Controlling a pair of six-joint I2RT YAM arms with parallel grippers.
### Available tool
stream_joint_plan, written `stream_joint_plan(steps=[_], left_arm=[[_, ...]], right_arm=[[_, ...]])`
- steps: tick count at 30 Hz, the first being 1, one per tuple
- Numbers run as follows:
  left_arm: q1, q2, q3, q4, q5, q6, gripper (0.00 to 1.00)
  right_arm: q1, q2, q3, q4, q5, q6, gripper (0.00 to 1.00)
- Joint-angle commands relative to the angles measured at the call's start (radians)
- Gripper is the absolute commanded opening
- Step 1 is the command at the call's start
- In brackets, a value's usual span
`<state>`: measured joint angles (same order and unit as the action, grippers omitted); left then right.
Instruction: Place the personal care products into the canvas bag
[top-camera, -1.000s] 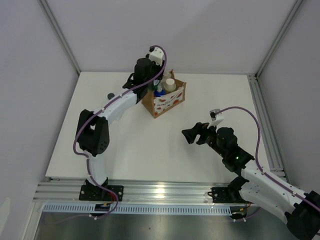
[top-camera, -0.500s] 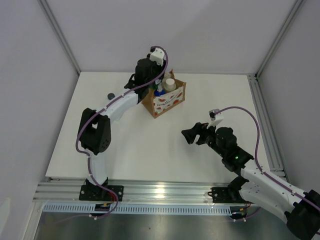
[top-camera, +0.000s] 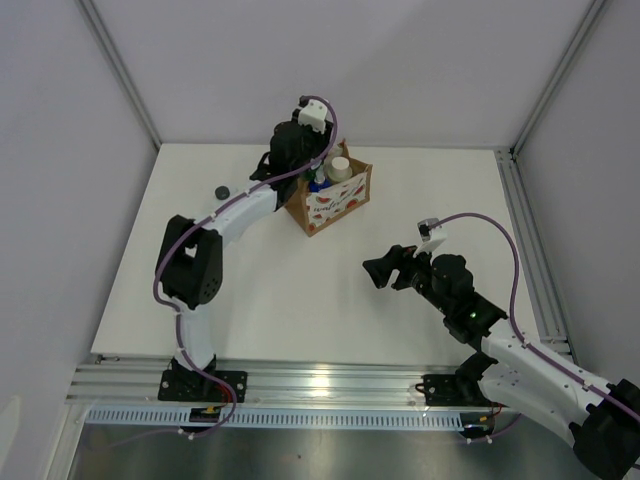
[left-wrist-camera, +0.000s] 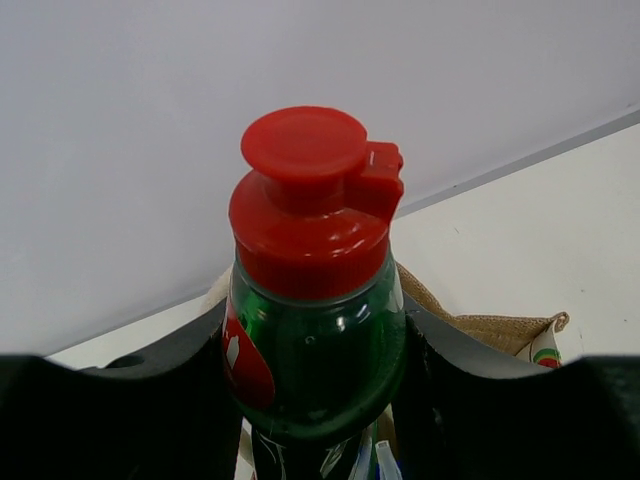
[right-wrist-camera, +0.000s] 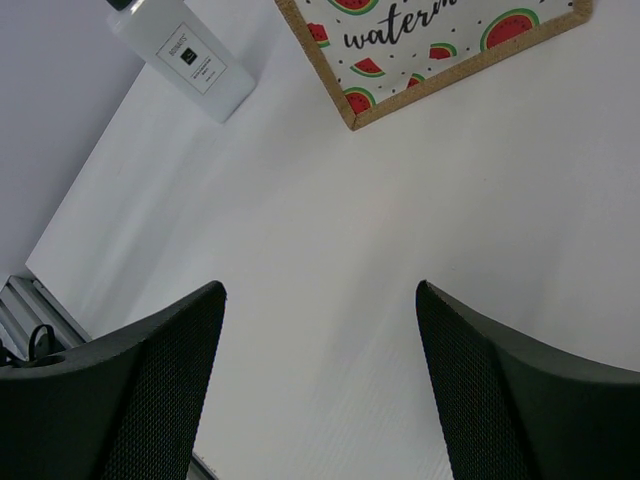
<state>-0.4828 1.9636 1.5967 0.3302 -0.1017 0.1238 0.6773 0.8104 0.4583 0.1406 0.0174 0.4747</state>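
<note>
My left gripper needs to release the dark green bottle in the canvas bag (top-camera: 309, 174) next to the orange bottle with the blue cap.
My left gripper (left-wrist-camera: 312, 335) is shut on the dark green bottle with the red cap (left-wrist-camera: 312, 300), held upright just above the canvas bag (top-camera: 335, 203), whose brown rim (left-wrist-camera: 495, 328) shows behind the bottle. In the top view the left gripper (top-camera: 297, 158) hangs over the bag's left end and hides the green bottle. The white cap of the beige bottle (top-camera: 341, 168) and the blue cap of the orange bottle (top-camera: 318, 184) show inside the bag. The translucent white bottle with the black cap (top-camera: 218, 191) stands on the table left of the bag, also in the right wrist view (right-wrist-camera: 185, 58). My right gripper (top-camera: 386, 272) is open and empty.
The bag's watermelon-printed side (right-wrist-camera: 430, 35) faces the right gripper (right-wrist-camera: 320, 290), with bare white table between them. Aluminium rails run along the table's right edge (top-camera: 525, 235) and near edge (top-camera: 320, 380). White walls close in the back and sides.
The left arm has shifted very slightly over the bag with the green bottle still in its grip. The right arm and the black-capped bottle have not moved.
</note>
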Motion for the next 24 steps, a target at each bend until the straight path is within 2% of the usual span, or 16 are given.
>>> stream_joint_plan(steps=[1, 7, 18, 24], left_arm=[[0.012, 0.0, 0.097, 0.087, 0.01, -0.003, 0.0], [0.012, 0.011, 0.123, 0.096, 0.033, 0.008, 0.0], [0.012, 0.038, 0.08, 0.136, 0.037, 0.03, 0.0], [0.013, 0.07, 0.134, 0.129, 0.03, 0.031, 0.01]], right_arm=[[0.005, 0.001, 0.022, 0.039, -0.005, -0.001, 0.8], [0.007, 0.022, 0.025, 0.051, -0.034, 0.001, 0.8], [0.011, 0.021, 0.028, 0.045, -0.03, -0.001, 0.8], [0.015, 0.029, 0.026, 0.051, -0.034, -0.002, 0.8]])
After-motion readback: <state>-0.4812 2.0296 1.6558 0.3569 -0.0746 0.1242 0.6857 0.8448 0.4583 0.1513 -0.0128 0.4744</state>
